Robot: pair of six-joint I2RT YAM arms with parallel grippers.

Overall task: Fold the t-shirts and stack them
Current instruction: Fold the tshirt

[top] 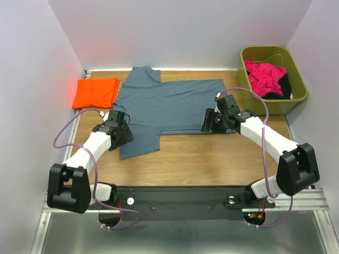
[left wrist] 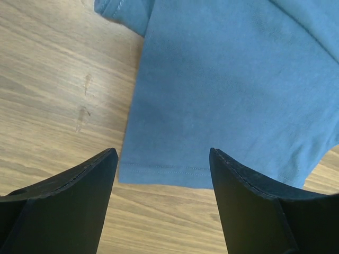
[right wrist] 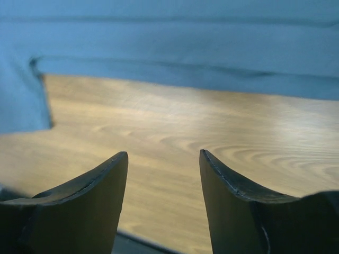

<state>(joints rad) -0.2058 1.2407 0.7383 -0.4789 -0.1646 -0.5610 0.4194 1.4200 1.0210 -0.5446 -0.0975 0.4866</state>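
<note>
The robot's right gripper should next move to the near sleeve's hem corner (top: 159, 149) (right wrist: 50, 126), farthest from the left gripper, and grab the slate blue-grey t-shirt there.
The slate blue-grey t-shirt (top: 169, 103) lies spread flat across the middle of the table, one sleeve toward the near left. The orange t-shirt (top: 95, 91) lies folded at the far left. My left gripper (top: 126, 135) is open and empty at that near sleeve. In the left wrist view the sleeve (left wrist: 222, 95) has its hem just ahead of the open left gripper (left wrist: 164, 159). My right gripper (top: 206, 124) is open and empty at the shirt's near right edge. In the right wrist view the right gripper (right wrist: 164, 156) is over bare wood, with the shirt's edge (right wrist: 185, 47) beyond.
A green bin (top: 296, 98) at the far right holds pink (top: 265, 76) and black clothes. White walls close in the table on the left, back and right. Wooden tabletop (top: 212, 159) lies between the shirt and the arm bases.
</note>
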